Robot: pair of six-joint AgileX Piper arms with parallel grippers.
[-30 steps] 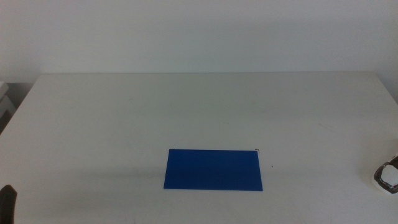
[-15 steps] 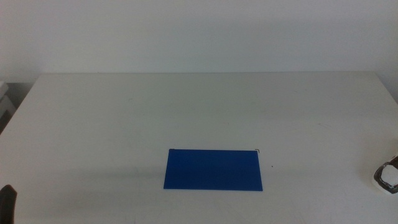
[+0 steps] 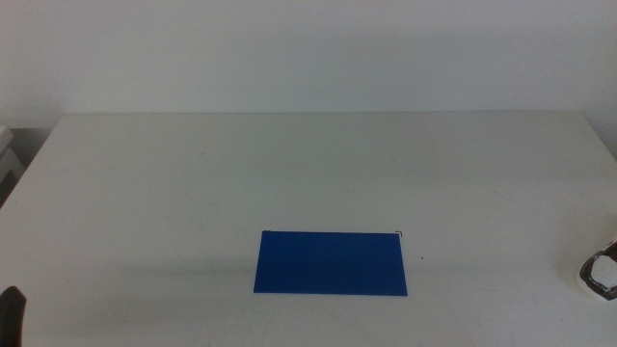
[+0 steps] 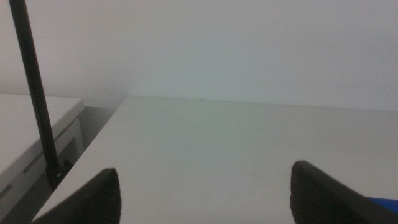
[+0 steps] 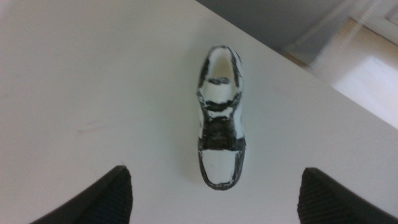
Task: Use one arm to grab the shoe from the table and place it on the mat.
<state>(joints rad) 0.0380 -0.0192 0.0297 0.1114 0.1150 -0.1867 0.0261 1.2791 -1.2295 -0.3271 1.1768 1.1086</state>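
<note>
My right gripper moves down to the shoe's middle [image 3: 614, 249] [image 5: 219, 106] next and closes across it, by the tongue between the black laces and the shoe's opening.
The shoe [image 5: 221, 118], white with black panels, lies flat on the white table [image 3: 289, 164] near its right edge. In the middle view only part of the shoe [image 3: 602, 276] shows at the picture's right border. My right gripper [image 5: 219, 208] hovers above the shoe, open, jaws wide apart, touching nothing. The blue mat [image 3: 331, 262] lies flat in the front middle of the table, well left of the shoe. My left gripper [image 4: 208, 202] waits open and empty at the front left; its tip [image 3: 12, 313] shows in the middle view.
The table's right edge [image 5: 323, 81] runs close past the shoe, with floor beyond it. A thin black pole [image 4: 34, 93] stands off the table's left side. A white wall rises behind the table.
</note>
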